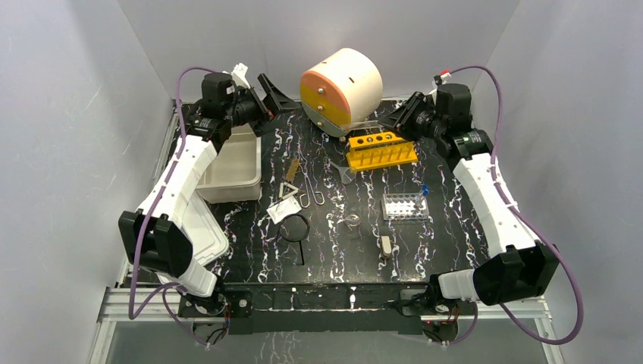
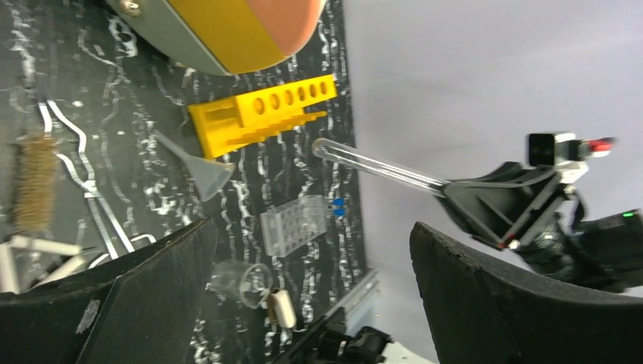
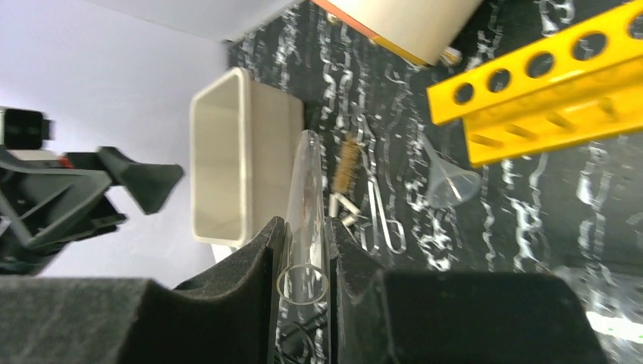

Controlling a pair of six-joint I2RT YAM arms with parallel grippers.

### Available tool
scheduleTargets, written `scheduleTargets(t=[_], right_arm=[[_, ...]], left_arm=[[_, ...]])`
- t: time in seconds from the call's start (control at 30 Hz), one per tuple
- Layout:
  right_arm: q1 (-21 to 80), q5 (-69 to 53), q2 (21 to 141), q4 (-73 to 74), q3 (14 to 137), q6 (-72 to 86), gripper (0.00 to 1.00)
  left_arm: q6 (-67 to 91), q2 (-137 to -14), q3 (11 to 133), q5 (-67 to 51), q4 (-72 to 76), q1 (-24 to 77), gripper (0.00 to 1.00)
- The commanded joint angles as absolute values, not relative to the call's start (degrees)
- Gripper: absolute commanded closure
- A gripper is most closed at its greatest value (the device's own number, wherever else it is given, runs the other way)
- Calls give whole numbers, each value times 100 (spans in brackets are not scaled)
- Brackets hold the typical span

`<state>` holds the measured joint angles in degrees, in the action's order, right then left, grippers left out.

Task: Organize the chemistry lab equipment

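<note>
Next, I release the test tube, now in the air near the yellow rack, with my right gripper in the yellow rack's end hole [image 1: 409, 133] farthest from the drawer unit.
My right gripper [image 3: 305, 229] is shut on a clear glass test tube [image 3: 306, 189] and holds it in the air at the back right [image 1: 402, 115], near the yellow rack [image 1: 381, 149]. The tube also shows in the left wrist view [image 2: 379, 168]. My left gripper [image 2: 307, 243] is open and empty, raised at the back left [image 1: 274, 92]. On the mat lie the black ring stand [image 1: 294, 227], metal triangle [image 1: 288, 189], white square pad [image 1: 282, 209], thin tongs [image 1: 311, 189], beaker [image 1: 352, 221], funnel [image 1: 343, 173] and brown-bristled brush [image 1: 293, 168].
The cream-and-orange drawer unit [image 1: 341, 89] stands at the back centre. A white tub [image 1: 231, 163] sits at the left under my left arm. A clear tube rack [image 1: 403, 205] and a small cream piece [image 1: 386, 246] lie right of centre.
</note>
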<state>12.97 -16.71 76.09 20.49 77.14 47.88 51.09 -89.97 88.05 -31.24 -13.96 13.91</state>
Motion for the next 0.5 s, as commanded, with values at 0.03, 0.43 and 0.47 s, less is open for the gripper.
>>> scheduleTargets(t=[0.03, 0.43, 0.47], right_arm=[[1186, -982, 7782, 4174, 8644, 3431, 76], [1081, 822, 9368, 5561, 10752, 2248, 78], [1070, 1008, 9455, 5563, 10847, 2196, 78]], left_arm=[[3901, -8683, 8875, -2714, -2387, 1352, 2], [3586, -8652, 8707, -2532, -2790, 1346, 2], [3586, -8635, 8729, -2541, -2794, 1353, 2]])
